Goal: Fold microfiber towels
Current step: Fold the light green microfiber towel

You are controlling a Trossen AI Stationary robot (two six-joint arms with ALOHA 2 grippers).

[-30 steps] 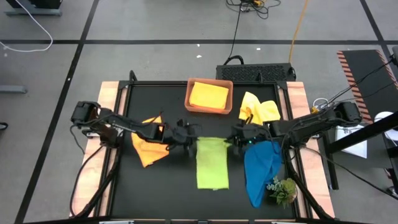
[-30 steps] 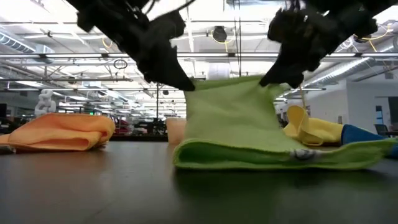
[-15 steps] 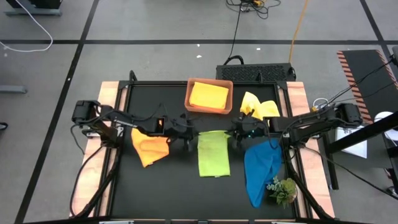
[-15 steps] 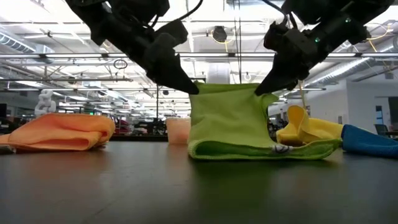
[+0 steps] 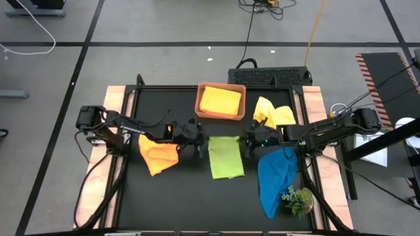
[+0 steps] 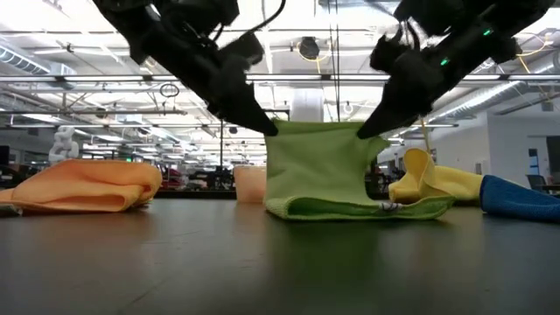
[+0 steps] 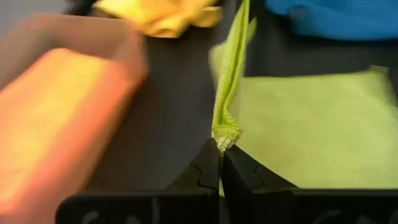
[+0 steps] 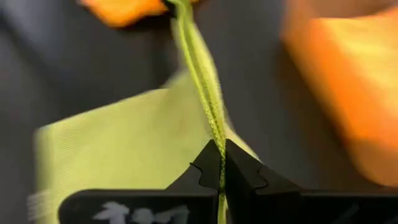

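Next, my left gripper lets go of the lime green towel's corner just past its near edge [image 5: 214, 185], at the side of the orange towel.
The lime green towel [image 5: 226, 157] is folded over and held up by its top edge, its lower fold [image 6: 359, 208] resting on the table. My left gripper [image 5: 201, 139] is shut on its left top corner. My right gripper [image 5: 251, 139] is shut on its right top corner. The orange towel [image 5: 159, 155] lies crumpled at the left. One yellow towel [image 5: 220, 100] lies folded in the tray, and another yellow towel [image 5: 273, 115] lies crumpled at the far right. The blue towel [image 5: 275, 177] lies at the right. My left gripper pinches the towel's left top corner [image 7: 224, 135] between its two fingertips, slanting down from the table's left. The corner is lifted, and the cloth hangs below it with its lower fold on the table. My right gripper pinches the right top corner [image 8: 217, 144] between its two fingertips, slanting down from the table's right. The top edge [image 6: 315, 127] runs almost straight between the two grippers.
A terracotta tray [image 5: 199, 98] stands at the far middle. A small green plant sprig [image 5: 298, 198] lies at the near right, by the blue towel. Wooden strips [image 5: 113, 105] border the black table top on its left and right.
Both grippers have gone toward the table's far edge, still shut on the green towel's top corners. The towel's near part has slid after them along the table, so the towel now lies shorter and farther from the near edge.
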